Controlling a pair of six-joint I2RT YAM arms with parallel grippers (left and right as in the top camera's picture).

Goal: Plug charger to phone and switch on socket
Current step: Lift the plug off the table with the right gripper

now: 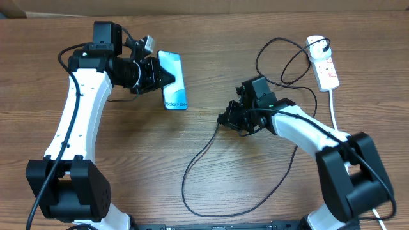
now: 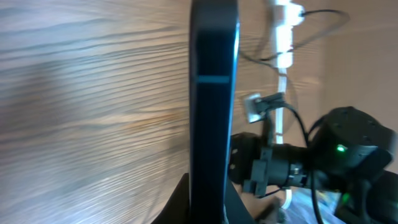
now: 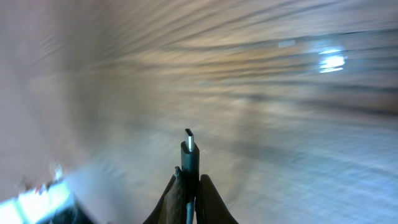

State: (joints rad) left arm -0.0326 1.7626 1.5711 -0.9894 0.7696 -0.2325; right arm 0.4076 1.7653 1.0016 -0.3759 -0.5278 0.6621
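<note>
Next, I release the charger's small plug end with my right gripper on the bare wood [image 1: 231, 130] between phone and socket.
The phone [image 1: 173, 80] with a light blue screen is held up above the table, left of centre, gripped at its left edge by my left gripper [image 1: 167, 79]. In the left wrist view the phone [image 2: 213, 93] stands edge-on between the fingers [image 2: 208, 208]. My right gripper [image 1: 222, 119] is shut on the charger's small plug tip [image 3: 189, 149], which points out past the fingers [image 3: 189, 186]. The thin black cable [image 1: 198, 160] loops over the table to a white plug in the white socket [image 1: 323, 64] at the far right.
The socket's thick white cord [image 1: 333, 112] runs down the right side. The black cable forms a wide loop [image 1: 281, 64] near the socket and another near the front edge. Brown cardboard lies along the back edge.
</note>
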